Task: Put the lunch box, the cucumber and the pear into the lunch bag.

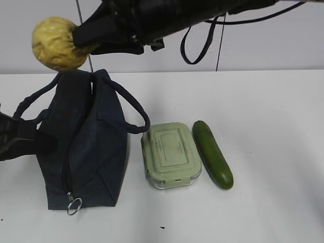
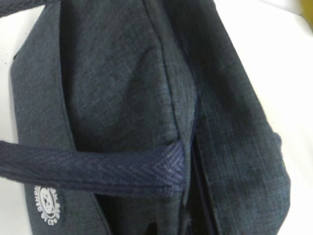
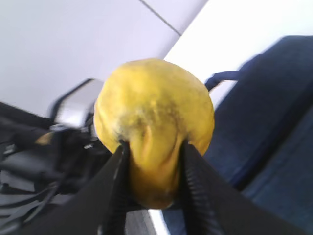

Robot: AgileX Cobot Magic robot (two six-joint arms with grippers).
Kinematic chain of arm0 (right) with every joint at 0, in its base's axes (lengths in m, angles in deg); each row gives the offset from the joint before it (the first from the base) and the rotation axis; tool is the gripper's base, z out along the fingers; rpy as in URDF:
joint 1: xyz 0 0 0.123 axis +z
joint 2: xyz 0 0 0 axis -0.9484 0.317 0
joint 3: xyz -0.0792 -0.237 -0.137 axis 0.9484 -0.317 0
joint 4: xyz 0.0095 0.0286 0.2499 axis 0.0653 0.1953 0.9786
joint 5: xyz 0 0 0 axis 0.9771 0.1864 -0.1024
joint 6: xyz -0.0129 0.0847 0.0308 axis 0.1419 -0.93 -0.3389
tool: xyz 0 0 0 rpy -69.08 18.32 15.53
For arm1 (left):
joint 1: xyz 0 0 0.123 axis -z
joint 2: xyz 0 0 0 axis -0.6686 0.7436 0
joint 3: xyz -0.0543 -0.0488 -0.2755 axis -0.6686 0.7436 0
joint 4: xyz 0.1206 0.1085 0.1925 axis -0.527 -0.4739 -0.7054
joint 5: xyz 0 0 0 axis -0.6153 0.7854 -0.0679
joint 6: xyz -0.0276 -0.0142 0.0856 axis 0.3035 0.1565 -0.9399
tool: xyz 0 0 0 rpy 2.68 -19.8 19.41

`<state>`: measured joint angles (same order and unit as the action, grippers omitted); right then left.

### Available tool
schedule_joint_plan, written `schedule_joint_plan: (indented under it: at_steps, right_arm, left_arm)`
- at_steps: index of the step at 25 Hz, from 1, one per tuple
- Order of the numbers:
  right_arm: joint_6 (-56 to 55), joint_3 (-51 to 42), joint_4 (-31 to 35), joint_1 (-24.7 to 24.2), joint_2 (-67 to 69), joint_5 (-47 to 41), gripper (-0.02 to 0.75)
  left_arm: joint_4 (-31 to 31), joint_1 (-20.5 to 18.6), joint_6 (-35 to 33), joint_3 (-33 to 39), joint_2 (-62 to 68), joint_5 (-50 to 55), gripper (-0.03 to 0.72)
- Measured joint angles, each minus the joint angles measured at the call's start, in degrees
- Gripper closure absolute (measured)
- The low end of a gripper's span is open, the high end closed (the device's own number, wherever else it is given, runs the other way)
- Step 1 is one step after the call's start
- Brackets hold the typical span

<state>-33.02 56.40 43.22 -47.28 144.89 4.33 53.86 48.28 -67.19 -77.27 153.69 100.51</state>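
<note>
My right gripper has the yellow pear, hanging above the bag's far end. It will let go of the pear inside the far end of the navy lunch bag (image 1: 94, 103).
The yellow pear (image 1: 54, 43) hangs in the air above the far end of the lunch bag (image 1: 86, 152), with my right gripper (image 1: 81, 38) shut on it. In the right wrist view both black fingers (image 3: 122, 161) pinch the pear's (image 3: 154, 103) narrow end. The navy bag stands at the left with its zipper line running along its top and a silver ring pull (image 1: 74, 205) at its near end. My left gripper (image 1: 48, 143) is pressed against the bag's left wall. Its wrist view shows mostly bag fabric (image 2: 122, 88) and a handle strap (image 2: 98, 171). The green-lidded lunch box (image 1: 170, 154) and the cucumber (image 1: 212, 154) lie side by side, right of the bag.
The white table (image 1: 273, 126) stretches to the right of the cucumber and ends at a pale wall behind. The right arm (image 1: 167, 17) and its cable loop (image 1: 195, 48) cross over the top of the exterior view.
</note>
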Motion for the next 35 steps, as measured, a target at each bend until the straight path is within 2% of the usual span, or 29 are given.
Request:
schedule_joint_plan:
  at_steps: [9, 17, 21, 27, 35]
  right_arm:
    - [4.5, 0.0, 1.2, 0.0, 10.0, 8.0, 0.491]
    - [5.2, 0.0, -1.3, 0.0, 12.3, 14.9, 0.489]
    - [5.2, 0.0, -1.5, 0.0, 12.6, 16.7, 0.441]
    - [5.4, 0.1, -1.3, 0.0, 12.6, 15.7, 0.335]
    - [5.4, 4.1, -2.1, -1.2, 12.5, 10.2, 0.318]
  left_arm:
    - [0.2, 0.0, 0.0, 0.0, 0.0, 0.0, 0.704]
    - [0.2, 0.0, 0.0, 0.0, 0.0, 0.0, 0.704]
    - [0.2, 0.0, 0.0, 0.0, 0.0, 0.0, 0.704]
    - [0.3, 0.0, 0.0, 0.0, 0.0, 0.0, 0.704]
    - [0.3, 0.0, 0.0, 0.0, 0.0, -0.1, 0.704]
